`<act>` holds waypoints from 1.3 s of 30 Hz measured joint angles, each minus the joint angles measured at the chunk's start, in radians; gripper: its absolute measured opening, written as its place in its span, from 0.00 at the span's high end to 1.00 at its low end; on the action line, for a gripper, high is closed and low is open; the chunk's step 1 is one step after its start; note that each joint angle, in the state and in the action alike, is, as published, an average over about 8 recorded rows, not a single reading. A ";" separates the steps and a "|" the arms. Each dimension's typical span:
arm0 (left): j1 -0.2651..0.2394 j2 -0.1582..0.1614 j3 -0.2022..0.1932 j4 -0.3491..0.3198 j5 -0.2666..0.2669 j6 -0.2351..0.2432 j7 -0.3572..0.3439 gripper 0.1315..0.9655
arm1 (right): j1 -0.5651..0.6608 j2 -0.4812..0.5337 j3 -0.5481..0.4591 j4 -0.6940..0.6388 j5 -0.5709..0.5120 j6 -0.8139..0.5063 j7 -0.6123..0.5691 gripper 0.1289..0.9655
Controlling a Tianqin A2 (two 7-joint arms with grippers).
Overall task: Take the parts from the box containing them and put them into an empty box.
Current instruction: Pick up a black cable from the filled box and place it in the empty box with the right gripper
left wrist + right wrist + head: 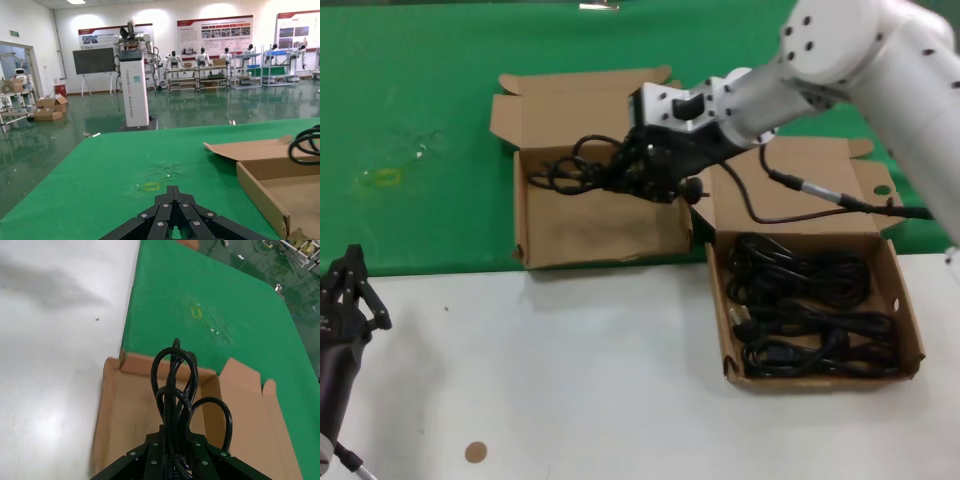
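Observation:
The robot's right gripper should release the black power cable bundle on the empty box's bare bottom, toward the white table (592,221) (143,436).
My right gripper (638,172) is shut on a black power cable bundle (572,170) and holds it over the left cardboard box (600,235), whose tray floor shows bare. In the right wrist view the cable's loops (172,385) stick out from the shut gripper (174,432) above that box (127,405). A similar box (912,335) stands to the right and holds several coiled black cables (810,315). My left gripper (348,290) is parked at the near left over the white table, shut and empty (173,191).
The boxes straddle the border of the green mat (420,120) and the white table (570,380). A yellow mark (385,178) lies on the mat. A small brown disc (475,452) lies on the table. The right arm's own lead (800,190) hangs over the right box's lid.

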 joint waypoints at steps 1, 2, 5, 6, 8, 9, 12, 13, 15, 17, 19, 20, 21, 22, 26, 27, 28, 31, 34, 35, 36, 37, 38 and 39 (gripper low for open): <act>0.000 0.000 0.000 0.000 0.000 0.000 0.000 0.99 | 0.006 -0.014 0.000 -0.024 0.002 0.007 -0.008 0.91; 0.000 0.000 0.000 0.000 0.000 0.000 0.000 0.99 | 0.013 -0.028 0.000 -0.048 0.004 0.015 -0.016 0.91; 0.000 0.000 0.000 0.000 0.000 0.000 0.000 0.99 | 0.034 -0.068 0.001 -0.124 0.010 0.037 -0.044 0.91; 0.000 0.000 0.000 0.000 0.000 0.000 0.000 0.99 | 0.041 -0.080 0.002 -0.150 0.013 0.045 -0.055 0.91; 0.000 0.000 0.000 0.000 0.000 0.000 0.000 0.99 | 0.054 -0.104 0.005 -0.200 0.018 0.059 -0.078 0.91; 0.000 0.000 0.000 0.000 0.000 0.000 0.000 0.99 | 0.060 -0.115 0.006 -0.225 0.021 0.066 -0.091 0.91; 0.000 0.000 0.000 0.000 0.000 0.000 0.000 0.99 | 0.078 -0.144 0.005 -0.296 0.037 0.089 -0.128 0.91; 0.000 0.000 0.000 0.000 0.000 0.000 0.000 0.99 | 0.084 -0.152 0.001 -0.317 0.045 0.097 -0.139 0.91; 0.000 0.000 0.000 0.000 0.000 0.000 0.000 0.99 | 0.093 -0.166 -0.011 -0.354 0.066 0.113 -0.159 0.91; 0.000 0.000 0.000 0.000 0.000 0.000 0.000 0.99 | 0.101 -0.175 -0.030 -0.384 0.092 0.128 -0.177 0.91; 0.000 0.000 0.000 0.000 0.000 0.000 0.000 0.99 | 0.107 -0.181 -0.053 -0.407 0.120 0.141 -0.190 0.91; 0.000 0.000 0.000 0.000 0.000 0.000 0.000 0.99 | 0.110 -0.183 -0.065 -0.417 0.134 0.147 -0.197 0.91; 0.000 0.000 0.000 0.000 0.000 0.000 0.000 0.99 | 0.112 -0.184 -0.076 -0.426 0.147 0.152 -0.202 0.91; 0.000 0.000 0.000 0.000 0.000 0.000 0.000 0.99 | 0.113 -0.186 -0.087 -0.434 0.159 0.157 -0.208 0.91; 0.000 0.000 0.000 0.000 0.000 0.000 0.000 0.99 | 0.117 -0.188 -0.128 -0.458 0.206 0.174 -0.226 0.91; 0.000 0.000 0.000 0.000 0.000 0.000 0.000 0.99 | 0.118 -0.189 -0.137 -0.462 0.218 0.179 -0.231 0.91; 0.000 0.000 0.000 0.000 0.000 0.000 0.000 0.99 | 0.119 -0.189 -0.147 -0.465 0.229 0.183 -0.234 0.91; 0.000 0.000 0.000 0.000 0.000 0.000 0.000 0.99 | 0.120 -0.189 -0.174 -0.474 0.262 0.198 -0.243 0.91; 0.000 0.000 0.000 0.000 0.000 0.000 0.000 0.99 | 0.121 -0.189 -0.198 -0.479 0.291 0.210 -0.249 0.90; 0.000 0.000 0.000 0.000 0.000 0.000 0.000 0.99 | 0.121 -0.189 -0.206 -0.481 0.299 0.213 -0.251 0.90; 0.000 0.000 0.000 0.000 0.000 0.000 0.000 0.99 | 0.122 -0.189 -0.214 -0.482 0.308 0.217 -0.253 0.89; 0.000 0.000 0.000 0.000 0.000 0.000 0.000 0.99 | 0.122 -0.189 -0.221 -0.483 0.316 0.219 -0.254 0.89; 0.000 0.000 0.000 0.000 0.000 0.000 0.000 0.99 | 0.123 -0.189 -0.228 -0.484 0.324 0.222 -0.256 0.89; 0.000 0.000 0.000 0.000 0.000 0.000 0.000 0.99 | 0.123 -0.190 -0.235 -0.485 0.333 0.225 -0.258 0.89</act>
